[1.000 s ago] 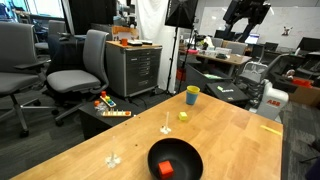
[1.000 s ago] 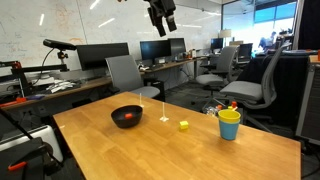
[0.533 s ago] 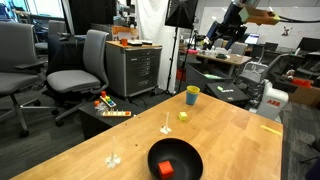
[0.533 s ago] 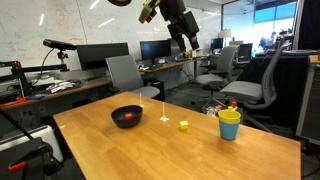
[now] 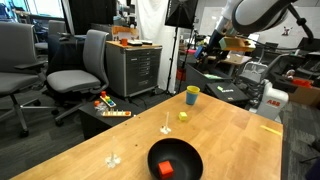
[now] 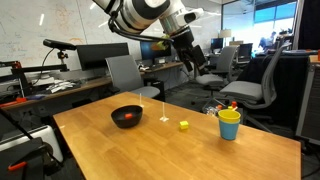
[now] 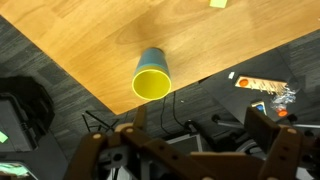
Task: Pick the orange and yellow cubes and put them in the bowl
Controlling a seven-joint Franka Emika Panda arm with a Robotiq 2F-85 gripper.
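My gripper will grab the opposite sides of the yellow cube [image 5: 183,116] [image 7: 218,3], which is on the table between the black bowl and the cup.
The black bowl [image 5: 196,156] stands on the wooden table and shows in both exterior views [image 6: 115,113]. The orange cube [image 5: 166,168] lies inside it [image 6: 127,119]. The yellow cube [image 5: 183,116] [image 6: 184,125] lies on the table between the bowl and the cup, and at the top edge of the wrist view [image 7: 218,3]. My gripper [image 5: 214,47] hangs high in the air beyond the table's far edge [image 6: 198,64]. It is open and empty [image 7: 190,150].
A blue cup with a yellow cup inside it stands near the table edge [image 6: 229,124] [image 7: 152,80]. Small white bits [image 5: 166,128] lie on the table. Office chairs [image 5: 82,65], a cabinet [image 5: 135,65] and toys on a low black box surround it.
The arm has swung down from the top of both exterior views. The gripper is now lower and nearer the cup side of the table. The cubes and the bowl have not moved.
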